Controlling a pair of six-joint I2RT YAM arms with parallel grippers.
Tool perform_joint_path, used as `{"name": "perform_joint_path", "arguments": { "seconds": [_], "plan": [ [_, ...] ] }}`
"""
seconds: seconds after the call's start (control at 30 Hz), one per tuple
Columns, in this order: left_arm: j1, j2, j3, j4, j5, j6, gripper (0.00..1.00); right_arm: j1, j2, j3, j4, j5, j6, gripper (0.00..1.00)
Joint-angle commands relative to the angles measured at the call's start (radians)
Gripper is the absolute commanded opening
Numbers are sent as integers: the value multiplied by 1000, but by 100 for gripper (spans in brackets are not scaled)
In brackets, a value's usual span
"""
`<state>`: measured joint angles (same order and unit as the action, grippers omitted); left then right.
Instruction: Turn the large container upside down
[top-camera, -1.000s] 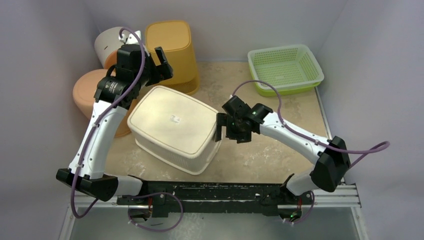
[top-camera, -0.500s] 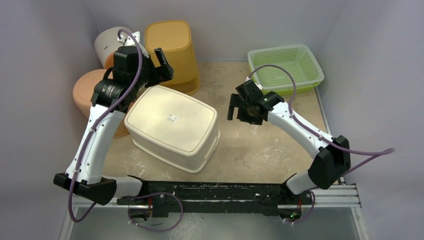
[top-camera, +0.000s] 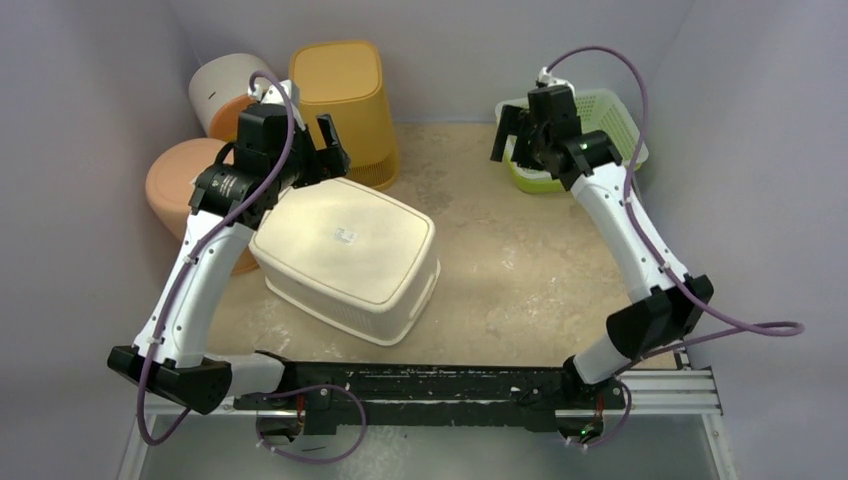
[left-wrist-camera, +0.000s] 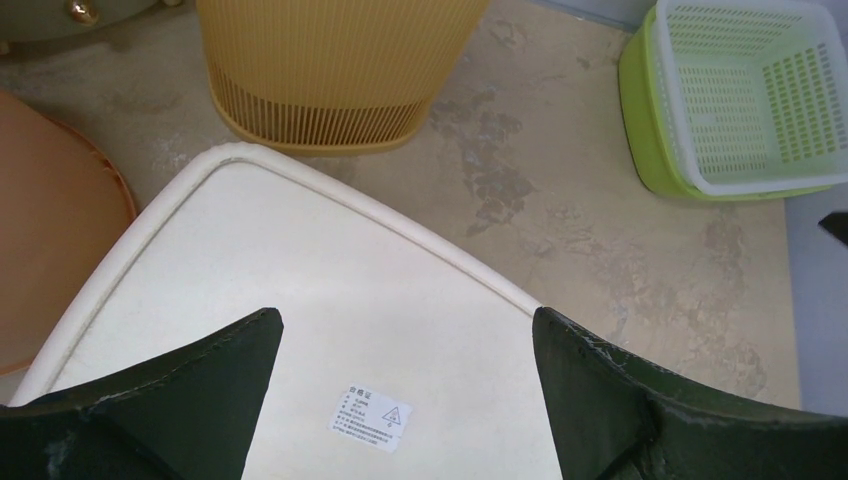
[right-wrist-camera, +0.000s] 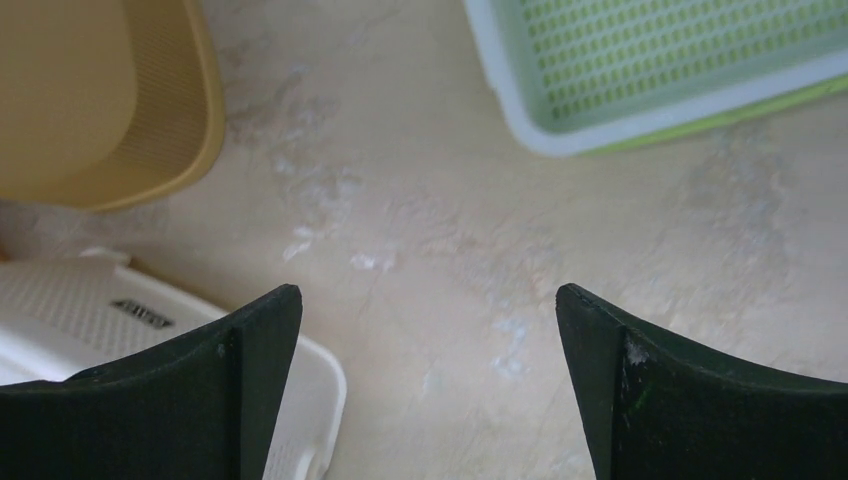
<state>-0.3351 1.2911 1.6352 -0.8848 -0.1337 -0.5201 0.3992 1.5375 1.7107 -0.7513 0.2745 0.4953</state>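
I need to next move my right gripper to the pale green basket's rim (top-camera: 500, 116) (right-wrist-camera: 488, 48), on the side that faces the yellow-orange bin, and close it there.
The large container (top-camera: 345, 255) is a cream tub lying left of centre with its smooth base up and its rim on the table; a small sticker (top-camera: 346, 236) sits on the base. My left gripper (top-camera: 325, 150) hangs open over the tub's far left corner, touching nothing. The left wrist view shows the base (left-wrist-camera: 300, 300) and sticker (left-wrist-camera: 382, 420) below the spread left gripper (left-wrist-camera: 405, 315). My right gripper (top-camera: 512, 135) is raised at the back right, open and empty, far from the tub. In the right wrist view the right gripper (right-wrist-camera: 428, 290) has bare table between its fingers and a tub corner (right-wrist-camera: 100, 310) at lower left.
A tall yellow-orange bin (top-camera: 345, 105) stands just behind the tub. An orange round tub (top-camera: 175, 180) and a white cylinder (top-camera: 215, 90) fill the back left. A pale green perforated basket (top-camera: 600, 140) sits at the back right beside the right gripper. Walls close in on three sides.
The right arm drew back from the tub's right side, rose and swung to the back right by the green basket. The tub shifted slightly left. The left gripper barely moved.
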Motion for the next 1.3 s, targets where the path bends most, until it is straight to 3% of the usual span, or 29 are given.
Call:
{"name": "perform_joint_path", "arguments": {
  "seconds": [0.0, 0.27, 0.6, 1.27],
  "plan": [
    [-3, -38, 3, 24, 12, 31, 92, -94, 114, 119, 109, -73, -167, 98],
    [-3, -64, -5, 27, 19, 25, 92, -190, 366, 339, 131, -212, -322, 84],
    [-5, -72, -39, 24, 11, 39, 92, -222, 505, 388, 152, -282, -401, 66],
    [-5, -78, -60, 19, -6, 19, 92, -258, 622, 324, 219, -328, -441, 62]
  ]
}}
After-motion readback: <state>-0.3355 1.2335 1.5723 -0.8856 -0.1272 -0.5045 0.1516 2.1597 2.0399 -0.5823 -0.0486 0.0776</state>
